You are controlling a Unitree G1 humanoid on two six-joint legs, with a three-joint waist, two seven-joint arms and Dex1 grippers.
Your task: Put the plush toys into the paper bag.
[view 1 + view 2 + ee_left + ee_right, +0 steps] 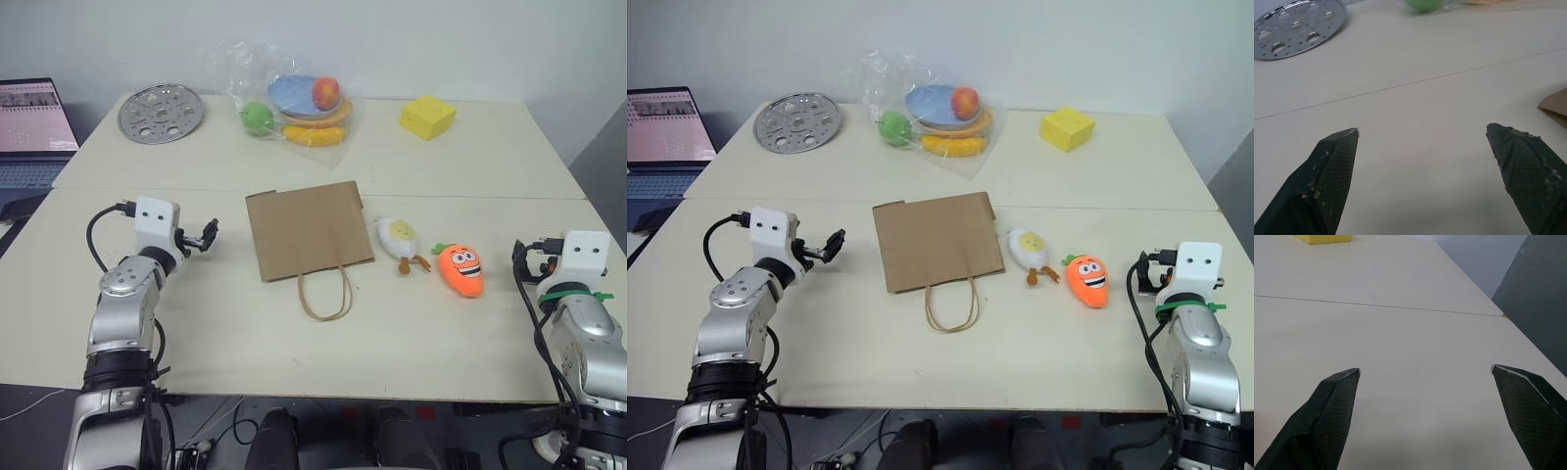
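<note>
My right gripper will next go to the paper bag's opening (331,268) beside the twine handles and close there, ready to reach inside the paper bag.
The brown paper bag (309,233) lies flat in the middle of the table, its twine handles (325,294) pointing toward me. Just right of it lies the white egg plush toy (400,238), and right of that the orange carrot plush toy (460,269). My left gripper (204,236) hovers left of the bag, open, with nothing between its fingers (1327,171); a corner of the bag (1556,105) shows in its wrist view. My right gripper (1425,374) is open and empty over bare table, to the right of the carrot.
At the back stand a perforated metal disc (161,114), a clear plastic bag of toy fruit on a plate (299,103) and a yellow foam block (427,117). A laptop (34,122) sits far left. A seam (470,196) joins two tables.
</note>
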